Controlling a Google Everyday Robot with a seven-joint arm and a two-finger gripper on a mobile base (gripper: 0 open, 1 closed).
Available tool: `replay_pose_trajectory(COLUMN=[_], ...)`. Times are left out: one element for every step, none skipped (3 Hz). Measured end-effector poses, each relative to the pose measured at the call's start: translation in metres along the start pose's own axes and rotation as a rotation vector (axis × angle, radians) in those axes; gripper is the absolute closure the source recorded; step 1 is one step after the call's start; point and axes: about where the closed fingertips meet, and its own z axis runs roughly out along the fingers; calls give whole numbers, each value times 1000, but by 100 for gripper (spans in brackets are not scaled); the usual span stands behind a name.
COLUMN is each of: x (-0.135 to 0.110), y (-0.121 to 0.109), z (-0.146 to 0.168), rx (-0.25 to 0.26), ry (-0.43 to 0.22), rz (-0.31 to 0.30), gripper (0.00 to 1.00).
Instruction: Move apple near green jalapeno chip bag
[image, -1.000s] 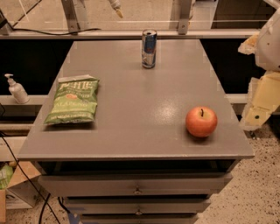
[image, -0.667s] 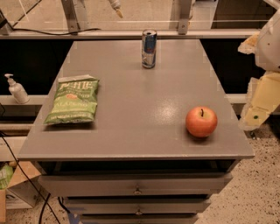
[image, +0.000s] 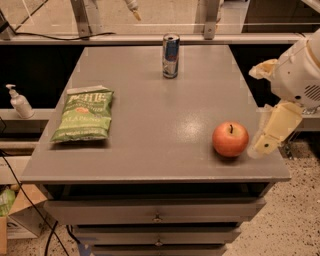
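My gripper has its cream fingers open, and it should next go to the red-orange apple and close on the apple's side (image: 242, 139) that faces those fingers.
The red-orange apple (image: 230, 139) sits on the grey table near its front right corner. The green jalapeno chip bag (image: 83, 115) lies flat on the left side of the table, far from the apple. My gripper (image: 256, 112) is at the right edge of the table, just right of the apple and not touching it. Its cream fingers (image: 272, 130) stand apart, open and empty, with the lower one pointing down beside the apple.
A blue-and-silver drink can (image: 171, 55) stands at the back middle of the grey table (image: 160, 100). A soap pump bottle (image: 19, 101) stands on a ledge to the left. Drawers sit below the table front. A rail runs behind.
My gripper has moved left from the right edge of the view, closer to the apple. The apple, bag and can have not moved.
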Motion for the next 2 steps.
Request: replay_pose_trajectory(x=[2, 12], y=[2, 3], z=[32, 62], rx=[-49, -102], ry=[-103, -139], rz=[33, 70], gripper=[0, 0])
